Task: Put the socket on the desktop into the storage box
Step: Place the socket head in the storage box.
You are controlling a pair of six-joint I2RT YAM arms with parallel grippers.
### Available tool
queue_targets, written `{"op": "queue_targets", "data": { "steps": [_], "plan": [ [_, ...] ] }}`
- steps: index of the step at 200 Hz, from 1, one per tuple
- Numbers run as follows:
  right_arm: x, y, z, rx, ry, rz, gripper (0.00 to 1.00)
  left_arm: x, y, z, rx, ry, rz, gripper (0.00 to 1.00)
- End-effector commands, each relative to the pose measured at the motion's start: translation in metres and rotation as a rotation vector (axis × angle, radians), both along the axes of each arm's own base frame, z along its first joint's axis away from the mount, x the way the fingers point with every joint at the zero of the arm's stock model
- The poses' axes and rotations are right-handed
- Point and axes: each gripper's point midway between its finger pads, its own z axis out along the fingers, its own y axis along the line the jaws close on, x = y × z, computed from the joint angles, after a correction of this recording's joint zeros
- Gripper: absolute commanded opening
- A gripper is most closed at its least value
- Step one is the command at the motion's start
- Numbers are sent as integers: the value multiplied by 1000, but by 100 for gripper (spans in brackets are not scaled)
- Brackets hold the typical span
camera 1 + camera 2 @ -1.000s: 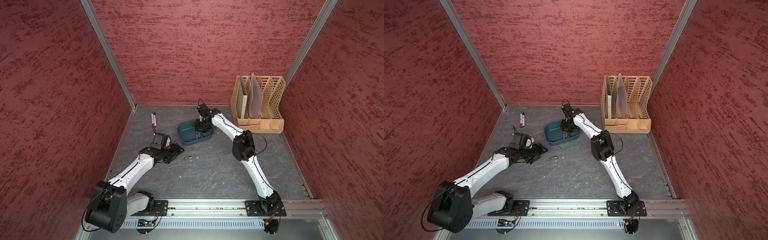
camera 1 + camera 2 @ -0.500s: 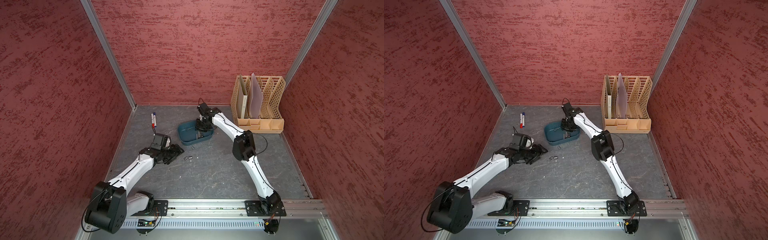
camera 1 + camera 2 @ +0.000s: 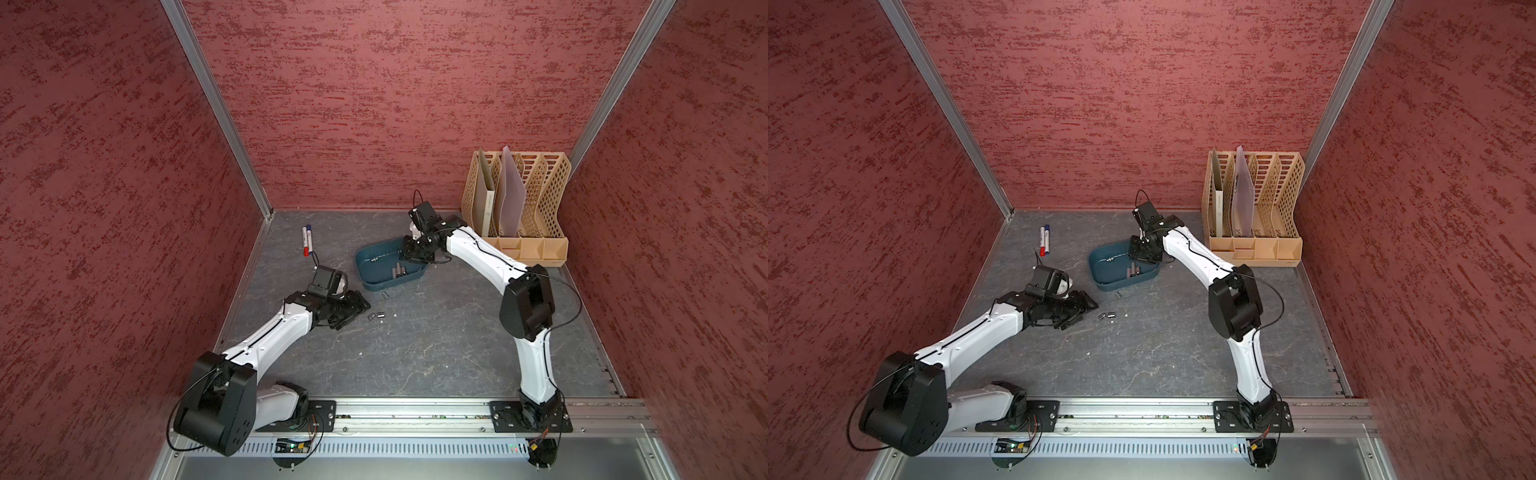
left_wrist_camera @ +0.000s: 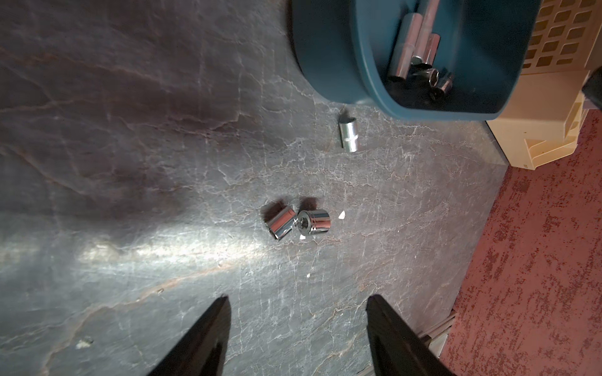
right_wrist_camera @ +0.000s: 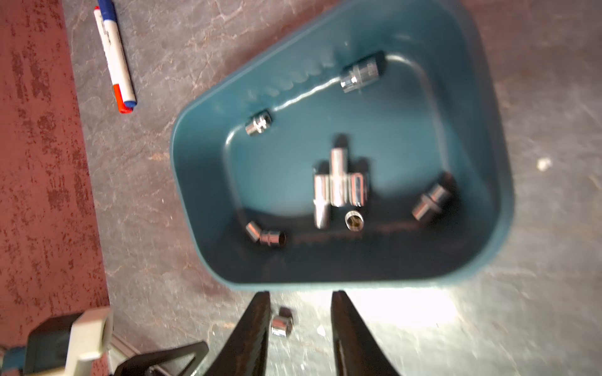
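My left gripper should close on the body of the thicker socket (image 3: 380, 315) (image 4: 316, 221) of the pair, next to the white speck on the desktop.
The dark teal storage box (image 3: 360, 270) (image 3: 1096, 274) (image 5: 182, 169) sits mid-desktop (image 3: 415, 353) and holds several chrome sockets (image 5: 338, 185). Two sockets lie side by side on the desktop (image 3: 376, 316) (image 3: 1106, 316) (image 4: 280, 223) (image 4: 314, 222). A third socket (image 3: 385, 294) (image 3: 1118, 295) (image 4: 348, 135) (image 5: 281, 326) lies just outside the box wall. My left gripper (image 3: 361, 307) (image 3: 1090, 307) (image 4: 298, 298) is open, low over the desktop, a short way from the pair. My right gripper (image 3: 413, 257) (image 3: 1142, 255) (image 5: 300, 293) hangs over the box, jaws apart, holding nothing.
Two markers (image 3: 306, 241) (image 5: 114, 58) lie near the back left wall. A beige lattice file rack (image 3: 519, 208) (image 3: 1254, 208) with folders stands at the back right, close behind the right arm. Red walls enclose three sides. A metal rail (image 3: 415, 409) runs along the front.
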Motion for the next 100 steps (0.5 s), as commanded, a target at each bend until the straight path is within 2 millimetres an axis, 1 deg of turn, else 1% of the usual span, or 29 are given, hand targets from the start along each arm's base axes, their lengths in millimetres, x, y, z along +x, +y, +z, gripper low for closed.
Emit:
{"op": "queue_targets", "data": {
  "steps": [1, 20, 34, 63, 100],
  "plan": [
    [-10, 0, 10, 27, -52, 21, 36, 6, -5, 4, 36, -22, -31, 68],
    [-28, -6, 13, 44, -53, 34, 36, 6, -11, 2, 63, -18, -58, 67],
    [-42, -10, 12, 47, -53, 44, 36, 7, -14, 0, 83, -6, -74, 66],
    [-72, -24, 4, 43, -46, 47, 36, 8, -18, -4, 137, 13, -101, 65],
    [-101, -40, -4, 43, -39, 33, 36, 11, -29, -7, 161, 16, -135, 63]
  ]
}}
